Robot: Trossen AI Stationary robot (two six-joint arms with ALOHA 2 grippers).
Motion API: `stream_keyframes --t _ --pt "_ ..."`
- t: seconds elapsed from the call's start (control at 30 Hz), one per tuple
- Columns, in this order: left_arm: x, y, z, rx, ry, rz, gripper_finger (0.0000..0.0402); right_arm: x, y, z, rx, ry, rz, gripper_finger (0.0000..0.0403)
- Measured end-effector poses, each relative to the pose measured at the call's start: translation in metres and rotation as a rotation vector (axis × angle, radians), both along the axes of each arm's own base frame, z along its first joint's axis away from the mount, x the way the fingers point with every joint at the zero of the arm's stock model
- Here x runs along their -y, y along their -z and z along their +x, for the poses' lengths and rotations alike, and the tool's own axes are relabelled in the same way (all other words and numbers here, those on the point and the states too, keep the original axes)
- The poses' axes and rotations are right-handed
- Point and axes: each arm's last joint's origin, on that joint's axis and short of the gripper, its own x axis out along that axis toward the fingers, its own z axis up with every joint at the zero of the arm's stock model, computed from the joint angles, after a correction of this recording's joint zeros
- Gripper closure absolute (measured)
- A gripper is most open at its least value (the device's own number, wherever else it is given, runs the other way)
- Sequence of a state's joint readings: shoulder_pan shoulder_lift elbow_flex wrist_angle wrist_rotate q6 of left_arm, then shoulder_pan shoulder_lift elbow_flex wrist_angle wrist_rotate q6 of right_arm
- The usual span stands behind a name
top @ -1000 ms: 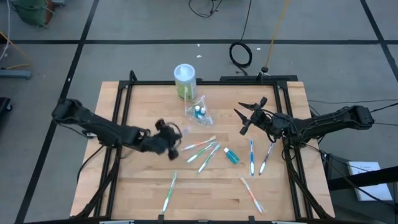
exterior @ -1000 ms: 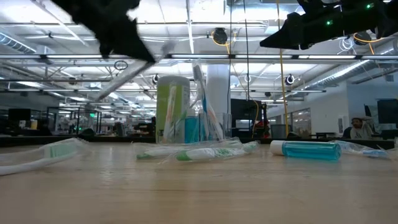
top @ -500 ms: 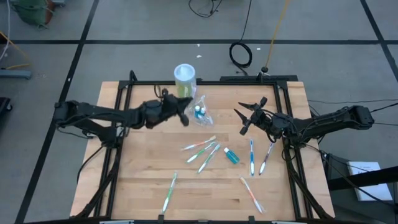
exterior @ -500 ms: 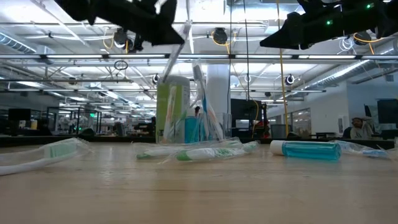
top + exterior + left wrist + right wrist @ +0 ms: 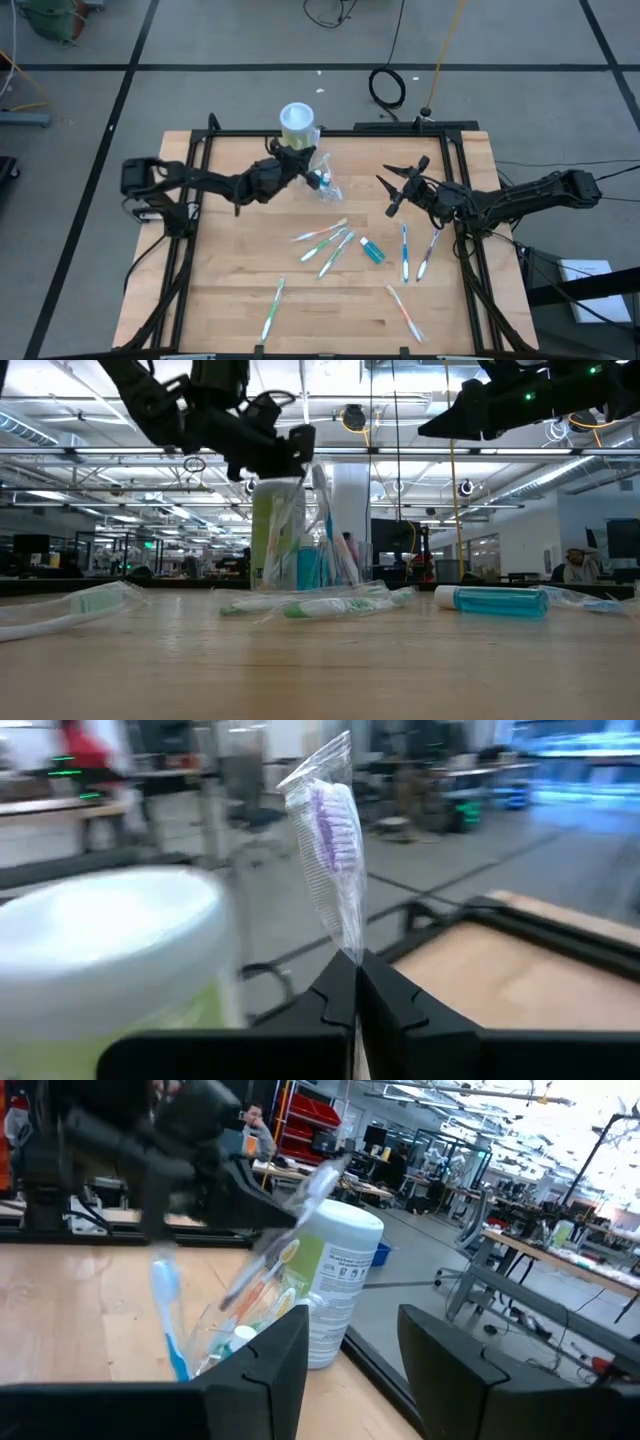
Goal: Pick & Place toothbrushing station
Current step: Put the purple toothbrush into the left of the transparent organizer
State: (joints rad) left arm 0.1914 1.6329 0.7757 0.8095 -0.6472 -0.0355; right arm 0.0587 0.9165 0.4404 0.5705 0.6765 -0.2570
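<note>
My left gripper is to let go of the wrapped toothbrush inside the see-through holder (image 5: 311, 176), on the holder's side nearest the green canister.
The see-through holder (image 5: 321, 181) stands at the table's far middle with toothbrushes in it, next to the green canister with a white lid (image 5: 298, 124). It also shows in the low view (image 5: 322, 555). My left gripper (image 5: 292, 161) hovers just left of the holder, shut on a wrapped toothbrush with purple bristles (image 5: 335, 830). My right gripper (image 5: 398, 186) is open and empty, raised over the table's right part. My left gripper pinches the wrapped toothbrush between its two fingers just below the bristle head (image 5: 350, 942). The head sticks out past the fingertips. The brush is lifted clear of the table and slants down from the gripper toward the holder (image 5: 262, 1258). Whether its lower end is inside the holder I cannot tell.
Several wrapped toothbrushes lie on the table at the middle (image 5: 322, 241), near left (image 5: 273, 307) and right (image 5: 405, 251). A blue tube (image 5: 372, 250) lies among them. A black frame (image 5: 200, 150) borders the wooden table.
My left gripper has gone from the table's middle toward the far edge and a little right, up to the holder. It has carried the wrapped toothbrush clear of the table. The brush has tipped from a shallow slant to a steep one.
</note>
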Motion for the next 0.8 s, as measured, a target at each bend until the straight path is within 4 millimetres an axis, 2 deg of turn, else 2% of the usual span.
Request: stream_keyframes --t 0.13,0.33,0.47,0.63,0.8 --pt "-0.003 0.024 0.007 -0.003 -0.074 -0.045 0.0400 0.000 0.000 0.000 0.016 -0.001 0.028 0.0257" --pt "0.009 0.054 0.016 -0.092 -0.100 -0.056 0.0400 0.000 0.003 0.000 -0.007 0.000 0.028 0.0257" --pt "0.023 0.055 0.016 -0.094 -0.172 -0.046 0.0393 0.000 0.003 0.000 -0.007 -0.001 0.028 0.0257" --pt "0.038 0.044 0.012 -0.073 -0.278 -0.018 0.0382 0.000 0.003 0.000 -0.015 0.000 0.027 0.0257" --pt "0.054 0.041 0.009 -0.118 -0.300 0.013 0.0380 0.000 0.003 0.000 -0.014 0.000 0.030 0.0257"
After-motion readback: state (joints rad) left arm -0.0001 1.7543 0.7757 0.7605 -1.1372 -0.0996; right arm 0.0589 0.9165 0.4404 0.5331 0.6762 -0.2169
